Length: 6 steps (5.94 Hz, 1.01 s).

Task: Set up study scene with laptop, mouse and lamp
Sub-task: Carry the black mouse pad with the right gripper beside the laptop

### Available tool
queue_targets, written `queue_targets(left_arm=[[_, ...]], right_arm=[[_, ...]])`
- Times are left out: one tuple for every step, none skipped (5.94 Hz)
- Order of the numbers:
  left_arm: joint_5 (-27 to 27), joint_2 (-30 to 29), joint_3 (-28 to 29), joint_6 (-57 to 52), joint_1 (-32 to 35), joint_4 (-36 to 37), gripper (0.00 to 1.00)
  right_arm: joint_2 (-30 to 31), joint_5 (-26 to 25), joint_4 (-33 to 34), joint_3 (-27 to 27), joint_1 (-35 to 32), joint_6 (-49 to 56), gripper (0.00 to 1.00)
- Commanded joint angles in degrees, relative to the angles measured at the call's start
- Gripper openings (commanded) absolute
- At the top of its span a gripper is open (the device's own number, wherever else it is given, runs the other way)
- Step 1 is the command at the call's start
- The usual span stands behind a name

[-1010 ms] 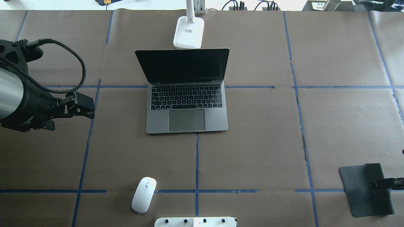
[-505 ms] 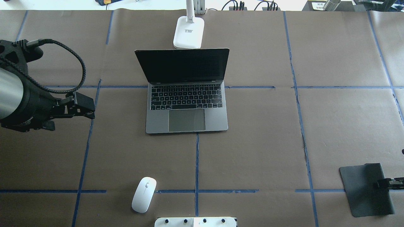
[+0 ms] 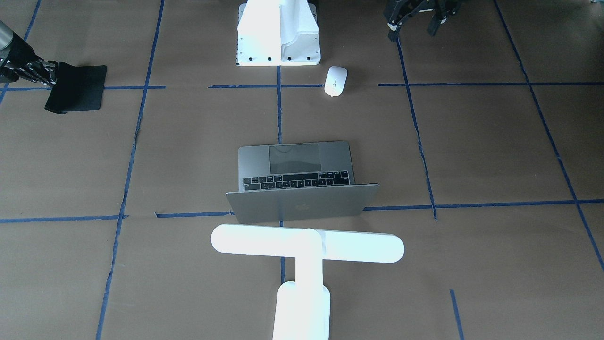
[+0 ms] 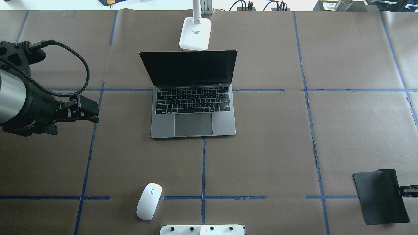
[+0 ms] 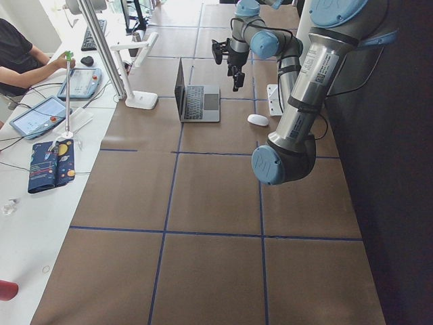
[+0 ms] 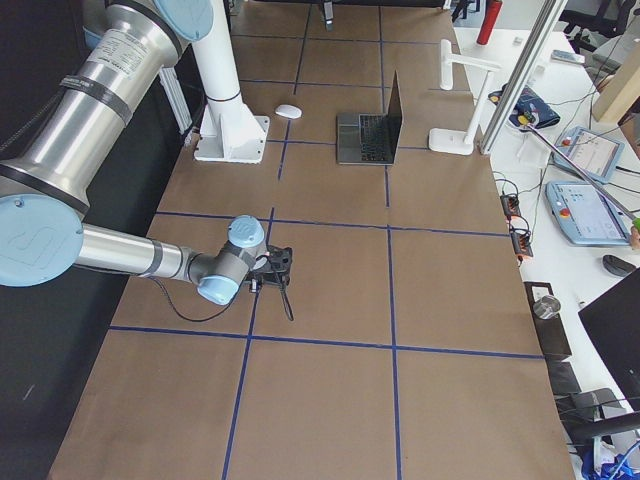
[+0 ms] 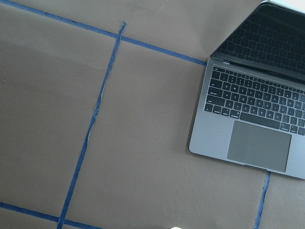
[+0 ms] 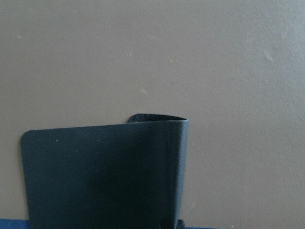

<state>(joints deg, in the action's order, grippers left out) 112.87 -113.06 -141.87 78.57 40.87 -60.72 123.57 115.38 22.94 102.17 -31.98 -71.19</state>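
The robot's right gripper should release the black mat between the grey laptop and the long blue tape line (image 3: 197, 188).
The grey laptop (image 4: 192, 125) stands open mid-table, its dark screen facing the robot. Just behind its lid is the white lamp (image 4: 195, 34), whose T-shaped bar (image 3: 306, 243) shows in the front-facing view. The white mouse (image 4: 149, 201) lies by itself near the robot's base, left of the centre line. My left gripper (image 4: 94, 114) hovers open and empty well to the left of the laptop. At the right edge my right gripper (image 4: 399, 190) is shut on the edge of a flat black mat (image 4: 378, 195), and that edge curls up (image 8: 178, 162).
A white arm pedestal (image 4: 202, 229) with bolt holes sits at the near centre edge, close to the mouse. Brown paper with blue tape lines (image 4: 203, 169) covers the table. Cables and gear lie beyond the far edge. A person sits at a side desk (image 5: 20, 61).
My right gripper has just closed on the mat's edge, and the mat has shifted slightly to the right. The left arm has barely moved.
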Motion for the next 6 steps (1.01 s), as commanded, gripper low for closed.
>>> queue_targets(left_arm=[[0.0,-0.1,0.1,-0.1,-0.1,-0.1,1.00],[0.0,-0.1,0.2,-0.1,-0.2,-0.2,1.00],[0.0,0.0,0.4,-0.3,-0.2,-0.2,1.00],[0.0,0.0,0.5,-0.6,-0.2,-0.3,1.00],[-0.1,0.0,0.7,-0.6,-0.2,-0.3,1.00],[-0.1,0.0,0.7,-0.6,-0.2,-0.3,1.00]], right_arm=[[-0.7,-0.5,0.0,2.4,0.0,-1.7,0.00],[-4.4,-0.6,0.3,4.2,-0.2,-1.8,0.00],[-9.6,-0.5,0.5,4.3,-1.8,-1.8,0.00],[-14.6,0.1,0.7,4.3,-3.5,-1.8,0.00],[-19.7,0.1,2.2,3.8,-3.8,-1.8,0.00],[-29.3,0.0,11.2,3.8,-4.3,-1.8,0.00]])
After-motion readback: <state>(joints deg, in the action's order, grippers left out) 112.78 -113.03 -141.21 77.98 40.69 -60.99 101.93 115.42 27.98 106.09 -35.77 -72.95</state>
